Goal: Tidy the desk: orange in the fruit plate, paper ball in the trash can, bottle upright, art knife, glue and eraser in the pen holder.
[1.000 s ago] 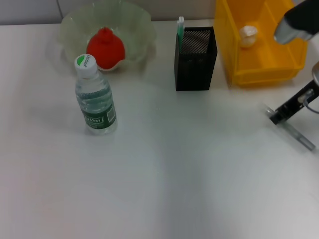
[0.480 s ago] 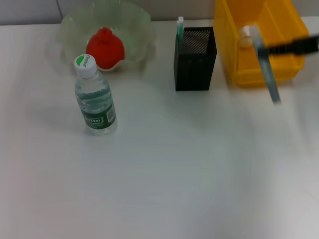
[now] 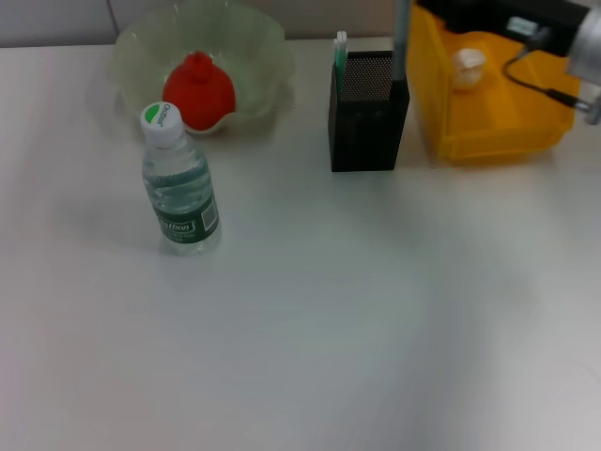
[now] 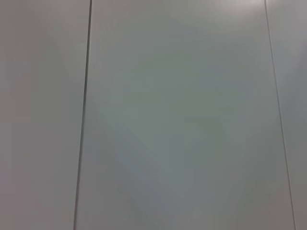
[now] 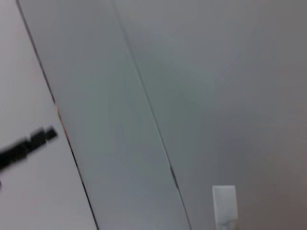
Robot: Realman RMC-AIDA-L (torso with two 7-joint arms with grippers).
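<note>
My right gripper will let go of the art knife inside the black pen holder [image 3: 394, 88], on the side of the holder that is nearest the yellow trash can.
The orange [image 3: 198, 91] lies in the pale green fruit plate [image 3: 254, 47] at the back left. In front of the plate, the bottle [image 3: 178, 183] stands upright with its cap on. A black mesh pen holder [image 3: 368, 117] stands at the back centre, with a white-and-green stick [image 3: 340, 52], which looks like the glue, in its left corner. My right gripper [image 3: 415, 11] is at the top edge, shut on the grey art knife [image 3: 402, 47]. The knife hangs upright over the holder's right side. The paper ball [image 3: 468, 64] rests in the yellow trash can [image 3: 488, 132]. The eraser does not show.
The yellow bin stands close to the right of the pen holder, and a cable [image 3: 540, 80] from my right arm hangs over it. Both wrist views show grey wall panels. The left arm is out of the head view.
My right arm has swung from the table's right edge up and leftward with the knife. The knife has turned from lying slanted to upright over the pen holder.
</note>
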